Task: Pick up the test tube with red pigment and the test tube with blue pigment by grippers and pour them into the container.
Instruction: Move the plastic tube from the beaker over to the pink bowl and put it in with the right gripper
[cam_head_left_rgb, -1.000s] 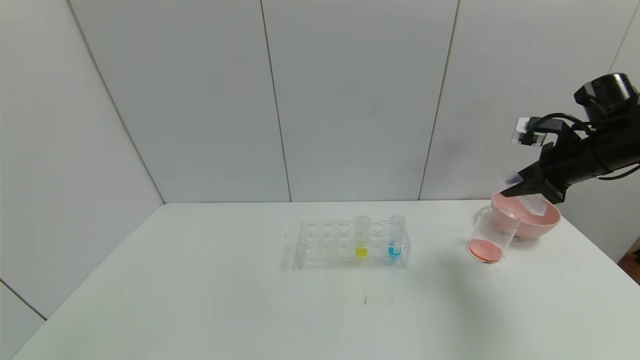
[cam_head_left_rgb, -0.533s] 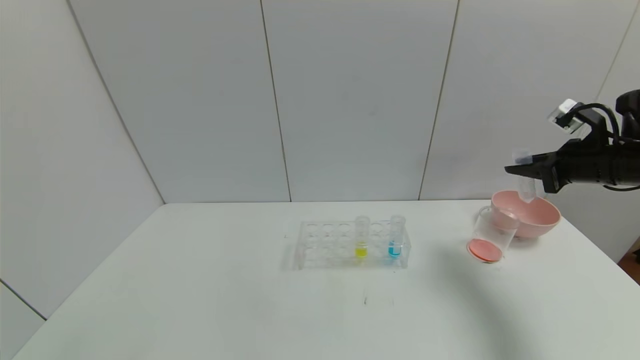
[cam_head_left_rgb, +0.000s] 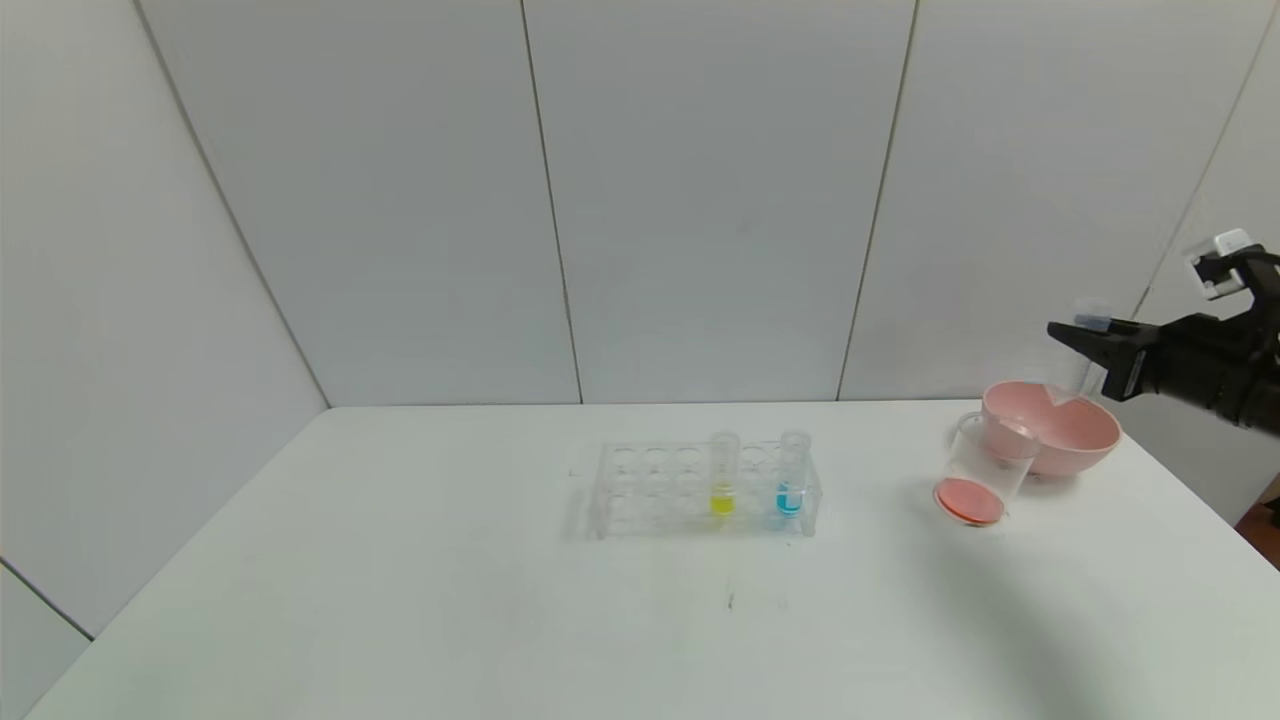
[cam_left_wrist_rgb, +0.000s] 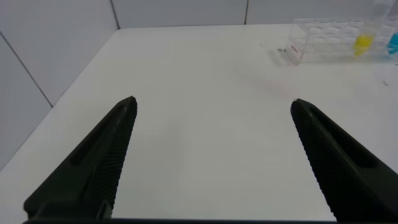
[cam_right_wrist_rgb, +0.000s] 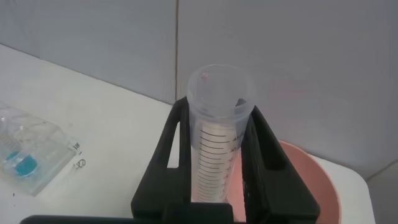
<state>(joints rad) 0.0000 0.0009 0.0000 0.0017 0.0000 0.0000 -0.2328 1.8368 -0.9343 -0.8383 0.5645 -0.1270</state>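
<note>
The clear graduated test tube, now held upright above the pink bowl, will be let go by my right gripper inside the pink bowl (cam_head_left_rgb: 1053, 422) (cam_right_wrist_rgb: 281, 207) beside the clear cup.
My right gripper (cam_head_left_rgb: 1075, 335) hangs at the far right, above the pink bowl (cam_head_left_rgb: 1060, 440). It is shut on a clear graduated test tube (cam_right_wrist_rgb: 219, 143) held about upright; no liquid shows inside the tube. The container (cam_head_left_rgb: 985, 470), a clear cup, stands just left of the bowl with a layer of red liquid (cam_head_left_rgb: 968, 500) at its bottom. The test tube with blue pigment (cam_head_left_rgb: 792, 480) stands upright in the clear rack (cam_head_left_rgb: 650, 490) at mid-table. My left gripper (cam_left_wrist_rgb: 212, 104) shows only in the left wrist view, open over bare table with nothing between its fingers.
A yellow-liquid tube (cam_head_left_rgb: 723, 480) stands in the rack left of the blue one. The pink bowl (cam_right_wrist_rgb: 298, 180) sits close to the table's back right corner. The table's right edge runs just beyond it, and grey wall panels stand behind.
The right gripper has lifted away from the container and drawn back to the right. Its tube has swung from tilted over the cup to about upright above the bowl.
</note>
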